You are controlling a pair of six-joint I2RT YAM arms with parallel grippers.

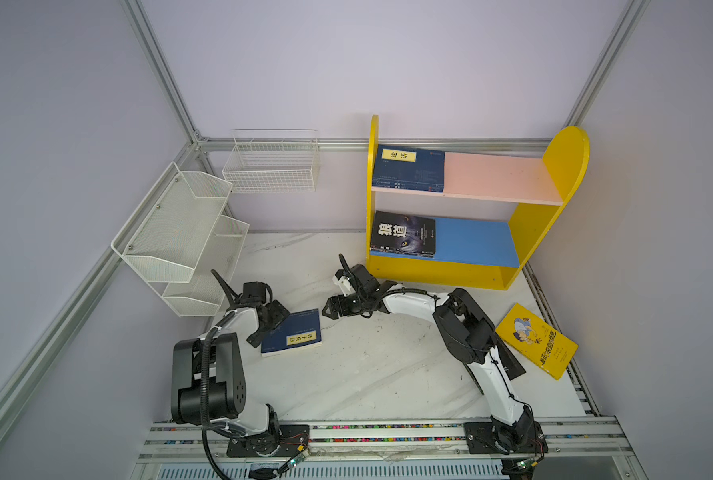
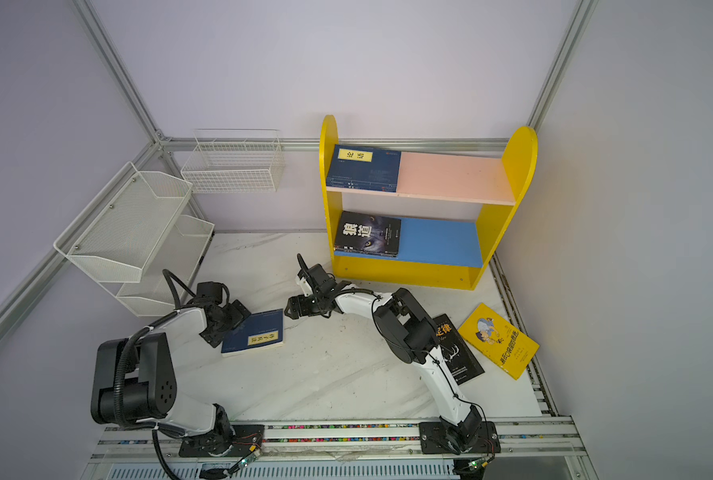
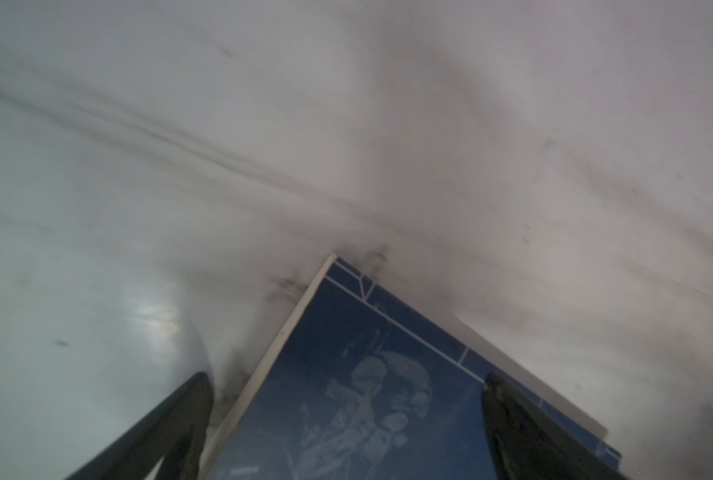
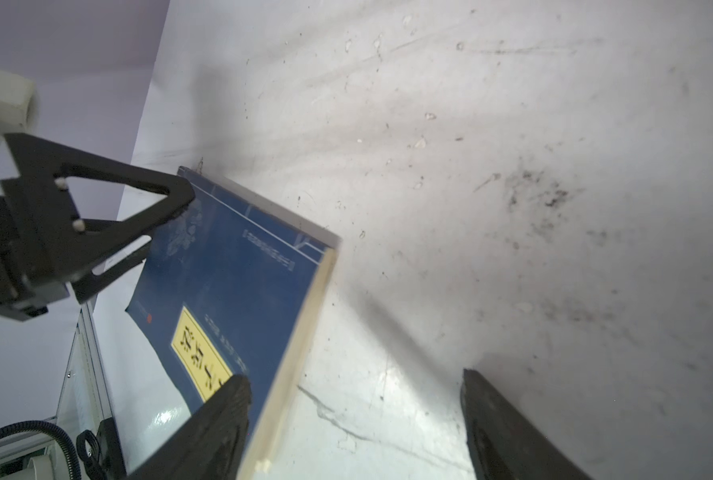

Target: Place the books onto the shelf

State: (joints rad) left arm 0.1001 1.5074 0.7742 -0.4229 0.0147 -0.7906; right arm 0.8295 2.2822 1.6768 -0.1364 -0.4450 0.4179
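Note:
The robot's left gripper should close on the middle of the spine (image 1: 292, 313) (image 3: 462, 352) of the navy book on the table, the edge opposite its yellow label.
A navy book (image 1: 294, 332) (image 2: 257, 332) with a yellow label lies flat on the white table. My left gripper (image 1: 269, 328) (image 3: 350, 399) is open, its fingers straddling the book's left corner (image 3: 367, 395). My right gripper (image 1: 326, 308) (image 4: 354, 399) is open over bare table just beyond the book's far right corner (image 4: 230, 270), with nothing between its fingers. The shelf (image 1: 562, 166) holds a navy book (image 1: 408, 168) on its pink board and a black book (image 1: 402, 232) on its blue board. A yellow book (image 1: 535, 340) and a black book (image 2: 456, 353), partly under my right arm, lie at the right.
A white mesh rack (image 1: 180, 237) leans at the left wall and a white wire basket (image 1: 271, 162) hangs at the back. The metal rail (image 1: 388, 432) that carries both arm bases runs along the table's front edge.

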